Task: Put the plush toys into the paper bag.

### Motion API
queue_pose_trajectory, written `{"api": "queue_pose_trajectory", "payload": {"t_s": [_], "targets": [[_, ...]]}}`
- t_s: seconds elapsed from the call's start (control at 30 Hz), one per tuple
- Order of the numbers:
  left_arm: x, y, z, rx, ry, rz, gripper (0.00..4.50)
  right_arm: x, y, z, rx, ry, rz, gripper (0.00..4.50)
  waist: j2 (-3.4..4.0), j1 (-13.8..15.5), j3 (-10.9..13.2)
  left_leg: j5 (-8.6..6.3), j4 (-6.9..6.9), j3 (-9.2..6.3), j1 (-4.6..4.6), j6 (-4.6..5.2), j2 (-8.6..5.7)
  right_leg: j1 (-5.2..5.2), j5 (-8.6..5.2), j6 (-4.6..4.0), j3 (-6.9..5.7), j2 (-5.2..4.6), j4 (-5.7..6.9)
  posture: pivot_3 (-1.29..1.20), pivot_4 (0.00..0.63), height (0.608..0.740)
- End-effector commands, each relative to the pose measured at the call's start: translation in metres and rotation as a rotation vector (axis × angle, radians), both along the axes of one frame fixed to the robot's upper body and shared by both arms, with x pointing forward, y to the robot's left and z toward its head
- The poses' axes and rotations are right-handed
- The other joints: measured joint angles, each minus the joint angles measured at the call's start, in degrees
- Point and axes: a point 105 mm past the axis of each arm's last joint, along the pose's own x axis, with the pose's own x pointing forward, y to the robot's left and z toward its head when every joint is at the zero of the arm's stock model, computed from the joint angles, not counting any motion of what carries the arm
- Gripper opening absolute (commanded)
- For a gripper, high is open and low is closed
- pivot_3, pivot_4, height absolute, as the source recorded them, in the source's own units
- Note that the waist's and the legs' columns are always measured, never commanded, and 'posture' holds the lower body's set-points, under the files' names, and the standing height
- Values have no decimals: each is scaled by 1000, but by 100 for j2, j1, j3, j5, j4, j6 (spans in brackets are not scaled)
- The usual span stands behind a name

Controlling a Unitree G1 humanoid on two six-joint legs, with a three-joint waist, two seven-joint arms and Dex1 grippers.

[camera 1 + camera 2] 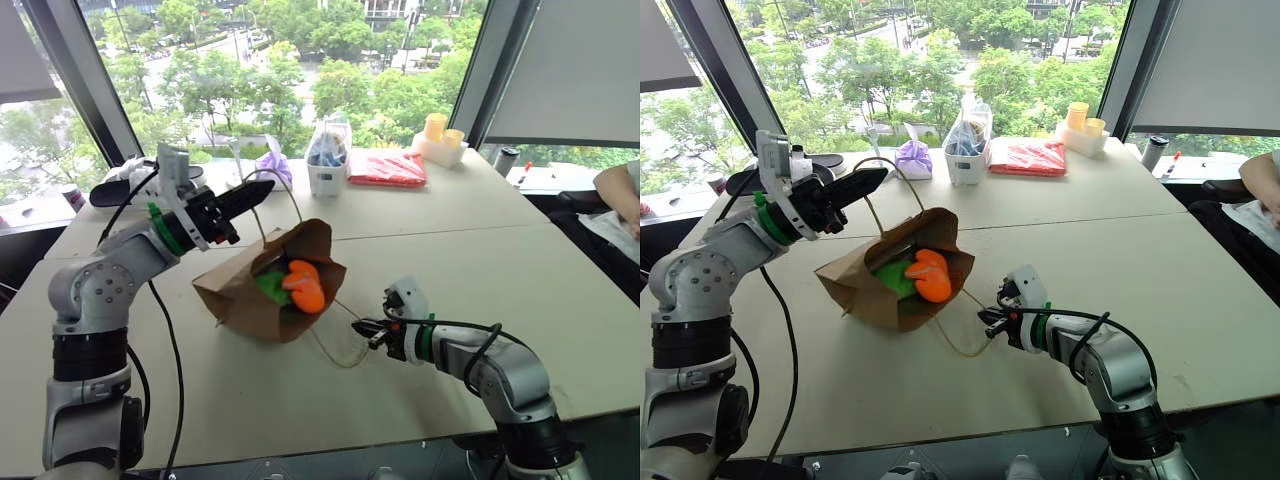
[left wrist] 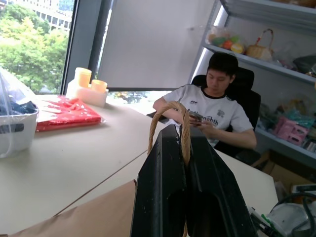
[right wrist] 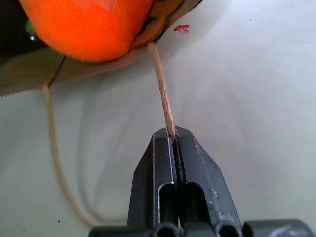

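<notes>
Next, I need to raise the handle with my right gripper to pull up the paper bag, which now lies tilted on the table, and only then release it, so that it will be standing upright on the table [image 1: 322, 300] in front of the white basket.
The brown paper bag [image 1: 240, 300] lies tilted on the table, its mouth open toward my right arm. The orange plush toy [image 1: 306, 286] sits in the mouth, and the green plush toy [image 1: 272, 288] lies beside it, deeper inside. My left gripper [image 1: 262, 193] is raised above the bag and is shut on the upper cord handle [image 2: 184, 137]. My right gripper [image 1: 362, 327] is low over the table, just right of the bag. It is shut on the lower cord handle [image 3: 161, 94], which runs from the bag's rim under the orange toy [image 3: 89, 27].
Along the window edge of the table stand a purple cloth bundle [image 1: 276, 166], a white basket holding a plastic bag [image 1: 327, 168], a red flat packet [image 1: 388, 167] and yellow cups [image 1: 441, 138]. A person [image 2: 213, 109] sits at the table's far right.
</notes>
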Motion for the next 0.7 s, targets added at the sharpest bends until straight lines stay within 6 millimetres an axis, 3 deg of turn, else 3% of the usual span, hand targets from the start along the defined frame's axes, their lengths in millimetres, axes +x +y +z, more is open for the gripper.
{"api": "queue_pose_trajectory", "payload": {"t_s": [0.03, 0.07, 0.17, 0.2, 0.37, 0.47, 0.7], "targets": [[-7, 7, 16, -15, -74, 27, 0, 1, 0, 32, 59, -89, 6, 78, 0, 2, 0, 0, 0, -1, 0, 0, 0, 0, 0, 0, 0, 0, 0, 0, 150, 740], [-7, 8, 17, -15, -75, 28, 0, 2, 0, 46, 126, -100, -5, 78, 0, 3, 0, 0, 0, -1, 0, 0, 0, 0, 0, 0, 0, 0, 0, 0, 150, 740], [-5, 16, 17, -22, -69, 53, 0, 7, -7, 123, 421, -171, -2, 78, 10, -27, 8, 0, 0, -3, -1, 0, 1, -2, 0, 0, 1, 0, 1, 0, 150, 740], [-4, 18, 18, -25, -68, 61, 0, 5, -8, 138, 453, -183, 18, 78, 18, -19, 11, 1, 0, 3, -3, -2, 1, -8, 1, -2, 6, 0, 2, 0, 150, 740], [-1, 16, 15, -15, -59, 56, 0, 3, -10, 183, 544, -191, 60, 78, 7, 9, 2, 0, -16, -17, -1, -1, 6, -5, -2, -8, -20, 6, 6, 0, 150, 740], [2, 10, 7, -6, -41, 49, 0, 4, -7, 189, 560, -183, 60, 78, 7, 0, 2, -1, -16, -8, -5, 1, 2, -11, -2, -8, -8, -1, 6, 0, 150, 740], [5, -17, -7, 34, -25, 9, 0, 11, -9, 164, 511, -120, -12, 78, 7, -6, 2, -1, -14, -5, -5, 2, 1, -12, -2, -7, -7, -2, 7, 0, 150, 740]]}}
